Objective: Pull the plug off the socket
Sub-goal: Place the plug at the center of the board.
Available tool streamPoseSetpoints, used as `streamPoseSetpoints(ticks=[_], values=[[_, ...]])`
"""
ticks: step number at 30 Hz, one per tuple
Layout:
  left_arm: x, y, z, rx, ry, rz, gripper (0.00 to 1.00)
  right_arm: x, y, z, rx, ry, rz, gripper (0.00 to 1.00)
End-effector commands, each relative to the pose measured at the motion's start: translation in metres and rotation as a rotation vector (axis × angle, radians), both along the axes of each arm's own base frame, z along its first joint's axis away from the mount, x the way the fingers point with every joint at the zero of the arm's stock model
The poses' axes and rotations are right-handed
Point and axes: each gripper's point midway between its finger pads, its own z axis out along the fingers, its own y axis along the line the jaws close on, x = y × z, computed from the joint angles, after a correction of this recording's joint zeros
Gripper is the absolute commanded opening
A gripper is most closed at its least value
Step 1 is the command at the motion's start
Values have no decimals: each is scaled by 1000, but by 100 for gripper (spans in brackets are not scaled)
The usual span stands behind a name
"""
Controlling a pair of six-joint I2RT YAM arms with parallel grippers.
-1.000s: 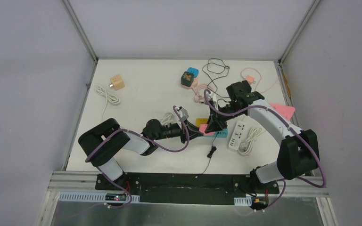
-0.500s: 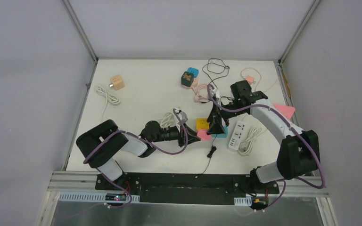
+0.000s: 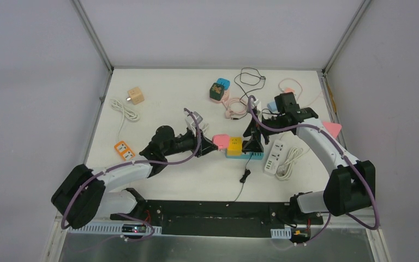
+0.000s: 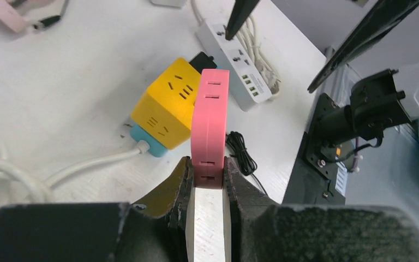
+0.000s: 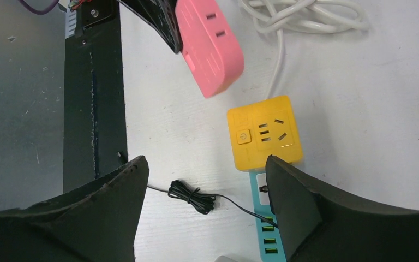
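Observation:
Next, my left gripper lets go of the flat pink plug on the table (image 3: 148,111) beside the white cable, close to the tan plug adapter.
My left gripper (image 3: 206,145) (image 4: 206,164) is shut on the flat pink plug (image 3: 220,141) (image 4: 210,120) (image 5: 208,46), pinching its near end. The plug hangs in the air, apart from the blue socket strip (image 3: 246,155) (image 5: 258,210). A yellow cube adaptor (image 3: 234,144) (image 4: 166,103) (image 5: 264,134) sits on the strip's left end. Above the strip hovers my right gripper (image 3: 252,143) (image 5: 206,164), open wide with nothing between its fingers.
A white power strip (image 3: 273,155) with a coiled cord lies right of the blue strip. A bundled black cable (image 3: 244,176) lies in front. An orange socket (image 3: 123,149), a wooden cube (image 3: 136,95), a white cable (image 3: 123,111) and green and blue cubes (image 3: 217,90) lie around.
My left gripper has carried the pink plug up and left, away from the blue strip. The right gripper has opened and lifted off the strip. The left arm's move uncovered the orange socket.

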Motion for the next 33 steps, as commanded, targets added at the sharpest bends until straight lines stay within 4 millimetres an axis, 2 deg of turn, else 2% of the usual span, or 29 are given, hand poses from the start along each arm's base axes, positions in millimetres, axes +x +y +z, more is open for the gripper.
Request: streamPoseSetpoints(ticks=[1,6,14,23,33], values=[[15,20,22,53,-13,126,0,4,3,14,44,-49,-9,82],[35,49,45,53,-49,267,0,8,3,13,43,-36,-41,82],[72,99,63,19,-32,505,0,13,3,15,41,-44,-75,82],[101,152,63,-33,-11,750,0,15,3,11,31,-38,-84,82],[131,210,48,-112,85,962,0,15,2,11,30,-37,-83,82]])
